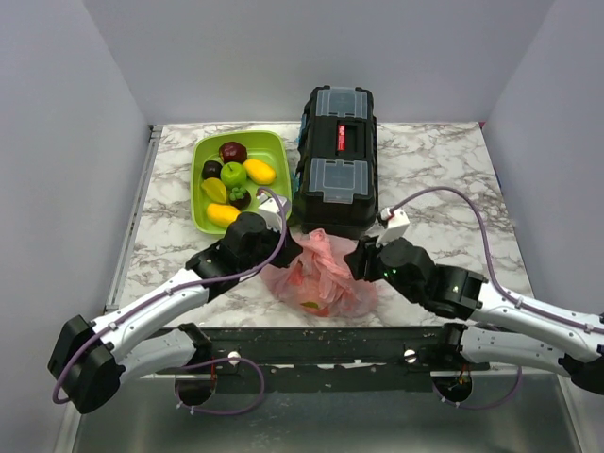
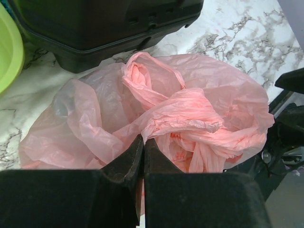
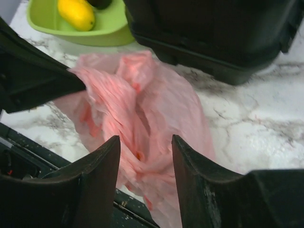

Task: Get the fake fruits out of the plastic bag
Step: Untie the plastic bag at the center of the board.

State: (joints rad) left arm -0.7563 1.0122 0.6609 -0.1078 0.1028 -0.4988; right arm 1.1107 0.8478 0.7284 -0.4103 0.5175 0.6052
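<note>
I should pinch the plastic bag's bunched top (image 3: 146, 165) with my right gripper and pull away from my left gripper, because that top closes over the fake fruits.
The pink plastic bag (image 1: 326, 278) lies crumpled on the marble table in front of the black toolbox. It also shows in the left wrist view (image 2: 190, 104) and the right wrist view (image 3: 142, 104). The fake fruits are hidden inside it; only a faint yellow-red patch (image 1: 310, 304) shows through the film. My left gripper (image 1: 288, 247) is at the bag's left top, its jaws (image 2: 143, 138) shut on a fold of the bag. My right gripper (image 1: 363, 260) is at the bag's right side, open (image 3: 145, 142), its fingers on either side of bunched plastic without touching it.
The black toolbox (image 1: 338, 156) stands right behind the bag. A lime-green tray (image 1: 274, 151) with several other fruits sits to its left, a yellow one (image 3: 76, 13) nearest. The table's front edge with a black rail (image 1: 321, 344) is just below the bag.
</note>
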